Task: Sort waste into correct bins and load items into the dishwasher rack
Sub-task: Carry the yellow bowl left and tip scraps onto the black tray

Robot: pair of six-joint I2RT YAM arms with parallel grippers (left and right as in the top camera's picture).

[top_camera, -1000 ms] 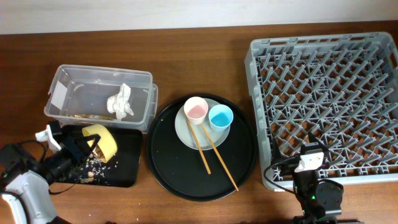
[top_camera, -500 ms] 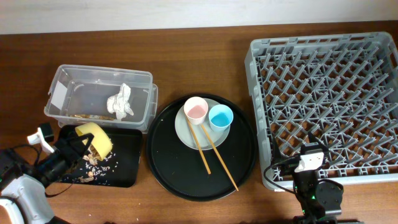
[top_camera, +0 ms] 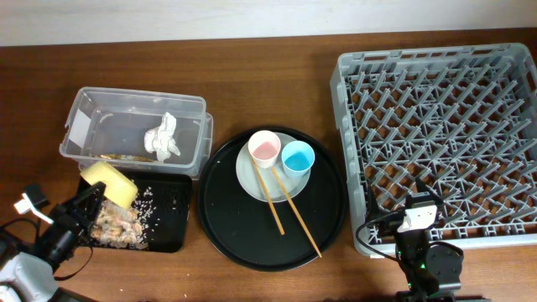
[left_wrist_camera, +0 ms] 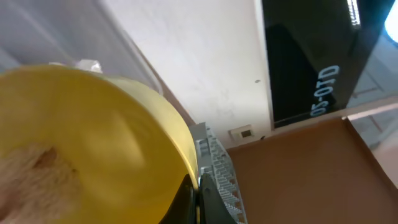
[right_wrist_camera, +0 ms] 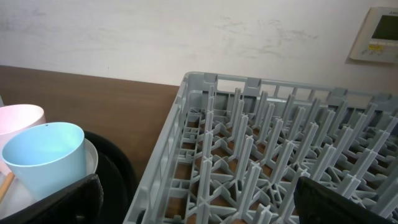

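Observation:
Next, the yellow bowl will slip out of my closed left gripper and land beside the food scraps in the shallow black tray (top_camera: 158, 220), toward the plate.
My left gripper (top_camera: 91, 200) is shut on the rim of the yellow bowl (top_camera: 110, 182), tipped over the shallow black tray (top_camera: 168, 220). Brownish-white food scraps (top_camera: 117, 225) lie in a pile in that tray. In the left wrist view the bowl (left_wrist_camera: 93, 143) fills the left half of the frame with its rim pinched between my fingers (left_wrist_camera: 198, 199). A crumpled white tissue (top_camera: 162, 137) lies in the clear tub (top_camera: 134, 105). The pink cup (top_camera: 263, 148), blue cup (top_camera: 298, 158) and two chopsticks (top_camera: 289, 204) rest on the pale plate (top_camera: 252, 180). My right gripper (top_camera: 419, 220) is open and empty by the grey rack (top_camera: 436, 134).
The plate stands on a large round black tray (top_camera: 226, 226) between the bins and the rack. The right wrist view shows the rack's far left corner (right_wrist_camera: 205, 84), the blue cup (right_wrist_camera: 43, 155) and the pink cup (right_wrist_camera: 18, 118). A wall stands behind the table.
My left arm has drawn back left and tipped the yellow bowl further. More food scraps have fallen from it into the black tray. The right arm has not moved.

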